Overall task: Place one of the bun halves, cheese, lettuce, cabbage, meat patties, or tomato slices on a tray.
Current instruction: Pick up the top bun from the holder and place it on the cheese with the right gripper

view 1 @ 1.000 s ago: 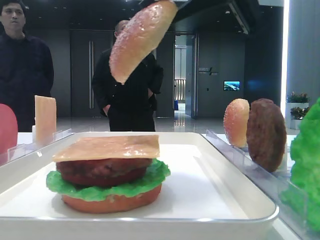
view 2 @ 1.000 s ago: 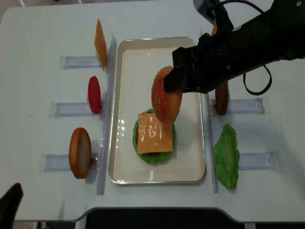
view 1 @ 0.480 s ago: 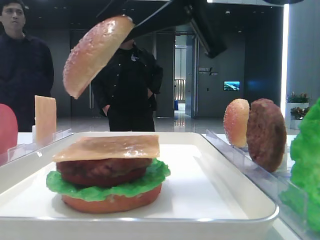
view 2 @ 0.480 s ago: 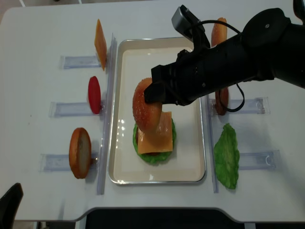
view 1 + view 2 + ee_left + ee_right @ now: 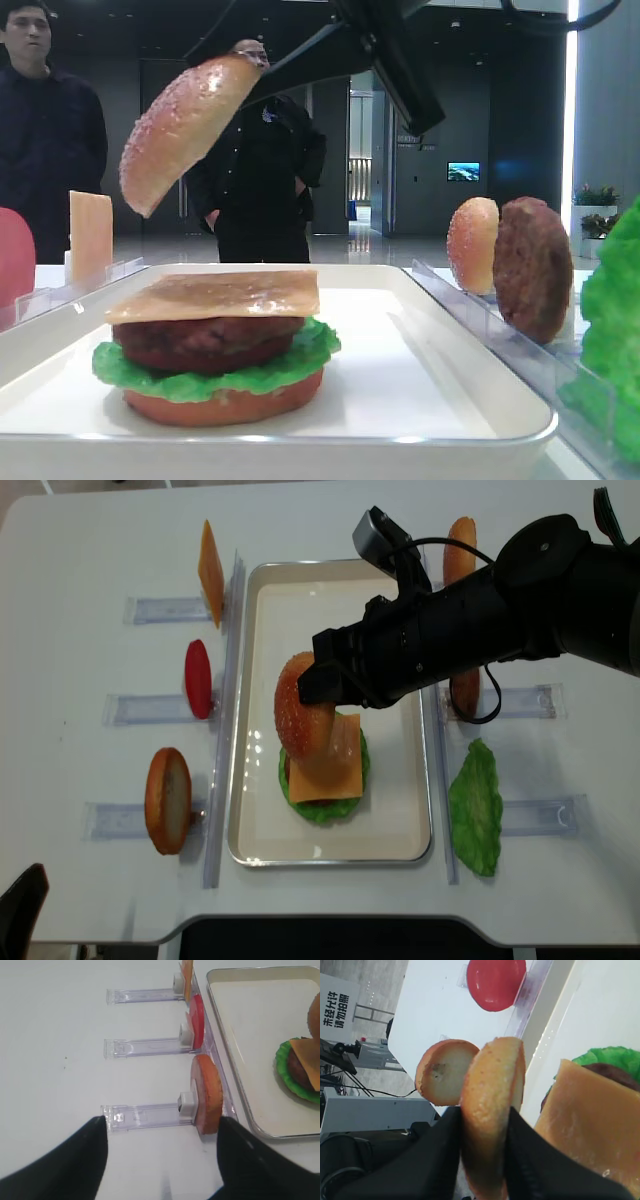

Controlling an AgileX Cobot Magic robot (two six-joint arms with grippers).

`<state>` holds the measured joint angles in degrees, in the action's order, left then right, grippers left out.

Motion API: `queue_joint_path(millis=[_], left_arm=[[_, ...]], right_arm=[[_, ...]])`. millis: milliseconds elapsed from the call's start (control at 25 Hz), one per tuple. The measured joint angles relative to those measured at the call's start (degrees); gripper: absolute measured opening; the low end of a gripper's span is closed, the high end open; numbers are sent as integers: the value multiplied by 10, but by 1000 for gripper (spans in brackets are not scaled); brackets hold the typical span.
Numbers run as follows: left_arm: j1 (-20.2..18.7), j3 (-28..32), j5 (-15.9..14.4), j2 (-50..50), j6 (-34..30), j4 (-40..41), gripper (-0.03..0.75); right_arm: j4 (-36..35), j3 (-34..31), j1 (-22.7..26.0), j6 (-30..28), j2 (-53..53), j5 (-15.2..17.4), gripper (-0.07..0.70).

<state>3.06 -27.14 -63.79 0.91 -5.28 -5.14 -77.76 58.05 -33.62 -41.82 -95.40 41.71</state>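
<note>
My right gripper needs to let go of the top bun onto the cheese slice [image 5: 325,748] [image 5: 594,1122] that is on top of the stack on the white tray.
My right gripper [image 5: 322,683] is shut on the seeded golden-brown top bun [image 5: 298,708], pinching it on edge between its black fingers [image 5: 445,1145]. The bun [image 5: 188,128] hangs tilted, well above the left side of a stack and apart from it. The stack lies on the white tray [image 5: 330,600]: cheese [image 5: 215,294] on top, then a dark meat patty [image 5: 205,340], green lettuce [image 5: 300,360] and a flat bottom bun [image 5: 220,406]. My left gripper [image 5: 160,1135] is open and empty, high over the table left of the tray.
Clear racks flank the tray. On the left stand a cheese slice [image 5: 210,560], a tomato slice [image 5: 198,678] and a bun half [image 5: 168,800]. On the right stand another bun [image 5: 460,548], a patty [image 5: 466,692] and lettuce [image 5: 475,805]. Two people [image 5: 260,180] stand behind the table.
The right gripper has carried the seeded bun leftward and toward the stack, from over the tray's middle to above the stack's left side. The left gripper has not moved.
</note>
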Motion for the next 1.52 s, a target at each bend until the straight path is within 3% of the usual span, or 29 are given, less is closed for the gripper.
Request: queue_joint_path(millis=[1520], left_arm=[[0, 0, 0, 0, 0, 0, 517]], right_arm=[[-21, -12, 0, -32, -48, 1, 183]])
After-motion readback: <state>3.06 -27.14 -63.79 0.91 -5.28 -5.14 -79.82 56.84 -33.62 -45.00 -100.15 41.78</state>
